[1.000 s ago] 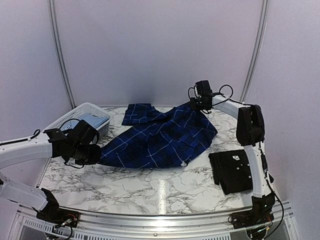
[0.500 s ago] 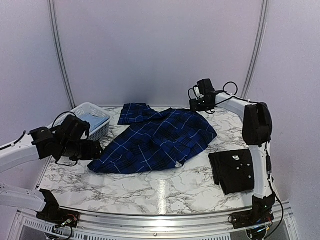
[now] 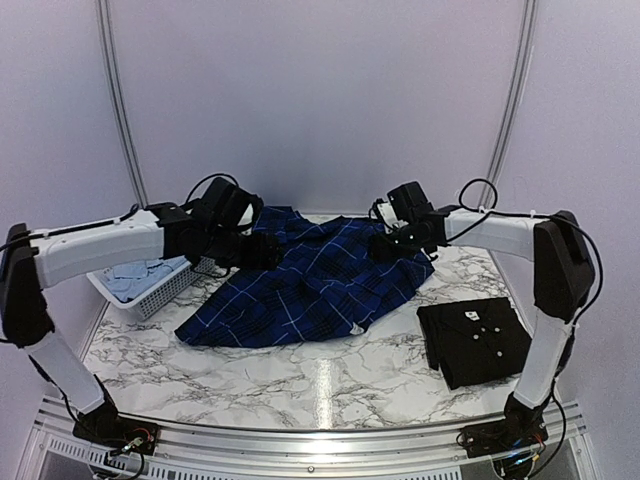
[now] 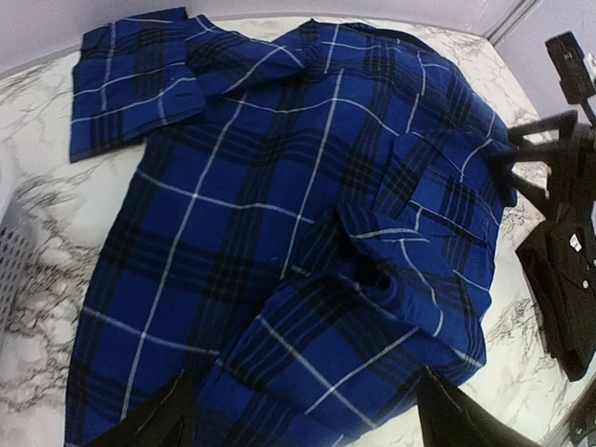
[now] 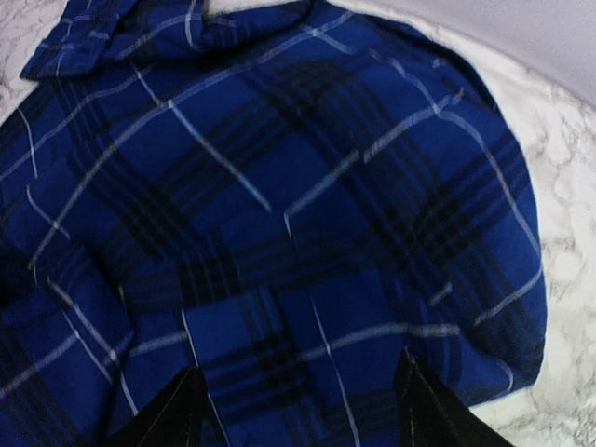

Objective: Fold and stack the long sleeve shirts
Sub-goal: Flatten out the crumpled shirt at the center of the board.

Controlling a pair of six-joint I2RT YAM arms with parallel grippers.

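Next, my right gripper grips the plaid shirt's top layer [image 3: 379, 281] [image 5: 275, 400], a little in from the shirt's edge that faces the folded black shirt.
The royal-blue-and-navy plaid shirt [image 3: 318, 282] lies loosely spread and rumpled across the middle of the table, one sleeve [image 4: 135, 79] folded out at the back left. My left gripper [image 3: 262, 250] hovers open over its back left part, and the cloth [image 4: 307, 242] lies under the spread fingers [image 4: 160, 421], untouched. Over the shirt's back right edge my right gripper [image 3: 385, 246] also stands open, nothing between its fingertips [image 5: 430, 402] but plaid cloth [image 5: 279, 186] below. A folded black shirt [image 3: 476, 340] with white buttons lies at the front right. A pale blue shirt [image 3: 135, 272] sits in the basket.
The white lattice basket [image 3: 165, 292] stands at the left edge of the marble table [image 3: 300, 385], partly under my left arm. The black shirt [image 4: 566, 289] and the right gripper [image 4: 559, 158] show at the right of the left wrist view.
Both grippers have opened and let go of the plaid shirt, which settled onto the table. My left arm swung from the far left to the shirt's back left; the right gripper came in over it.
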